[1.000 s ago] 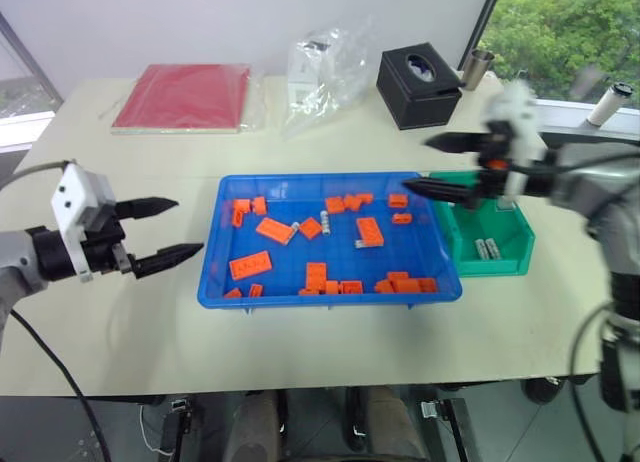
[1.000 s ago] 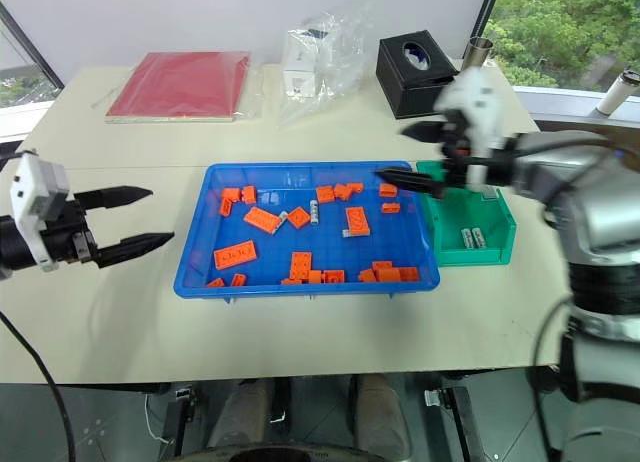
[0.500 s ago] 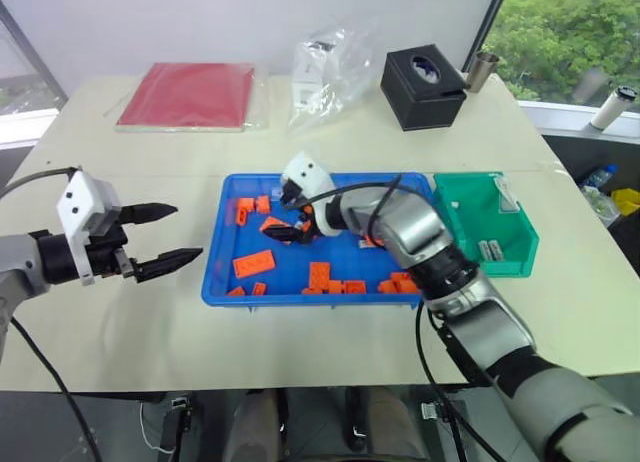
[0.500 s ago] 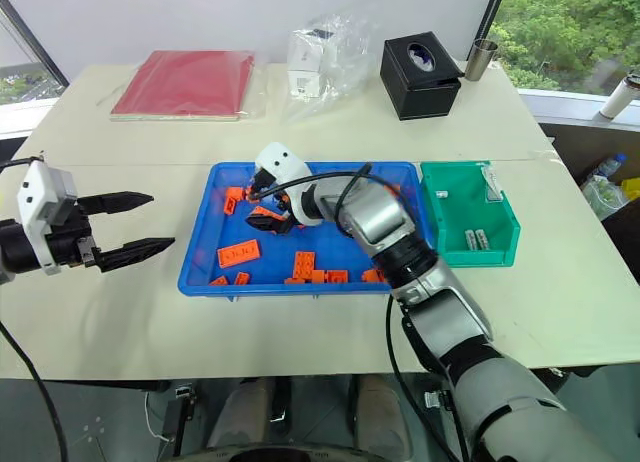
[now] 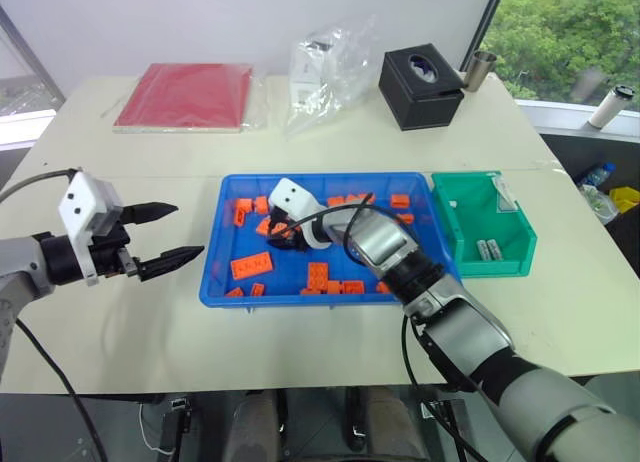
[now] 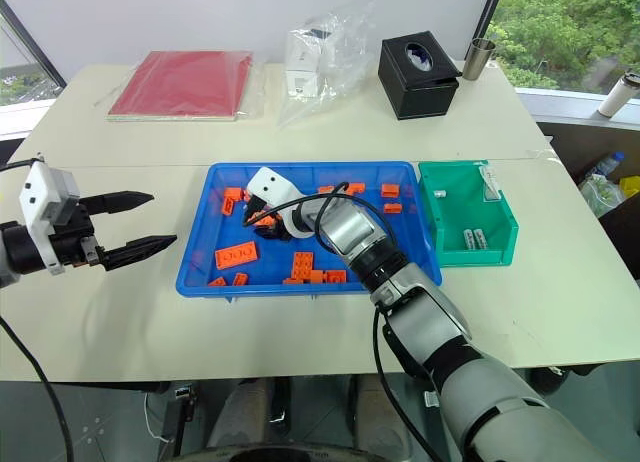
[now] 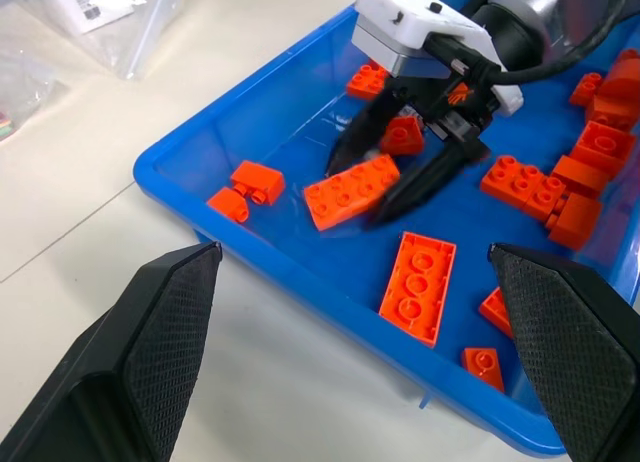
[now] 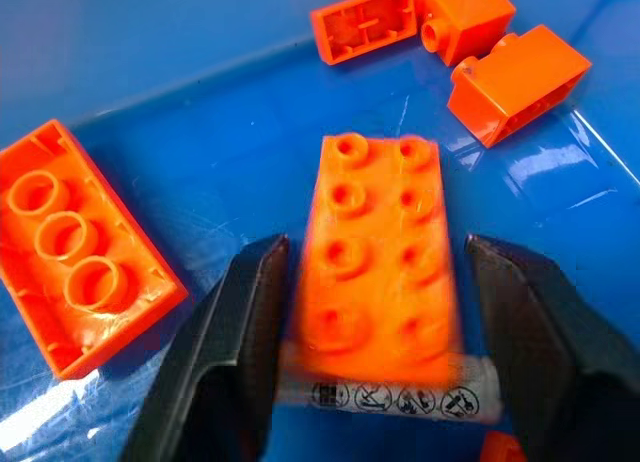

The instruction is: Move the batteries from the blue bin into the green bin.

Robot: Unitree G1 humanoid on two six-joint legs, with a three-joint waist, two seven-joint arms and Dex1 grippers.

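Observation:
My right gripper has the silver battery. It will release it in the green bin (image 5: 459, 220) near its side beside the blue bin.
The blue bin (image 5: 320, 300) lies mid-table with orange bricks scattered in it. My right gripper (image 5: 282, 234) is down in its left part. In the right wrist view its fingers (image 8: 235, 352) meet the two ends of a silver battery (image 8: 390, 394) that lies under the near end of an orange brick (image 8: 385, 252); that end is raised, resting on the battery. The green bin (image 5: 497, 272) stands right of the blue one with two batteries (image 5: 487, 249) inside. My left gripper (image 5: 185, 230) hovers open and empty over the table, left of the blue bin.
At the back of the table lie a red folder (image 5: 185, 95), a clear plastic bag (image 5: 325, 67), a black tissue box (image 5: 418, 85) and a metal cup (image 5: 478, 69). Several loose orange bricks (image 7: 415, 287) crowd the blue bin around my right gripper.
My right arm swung from above the green bin to the blue bin's left part and came down. Its jaws narrowed around the brick and battery. The left gripper stayed put.

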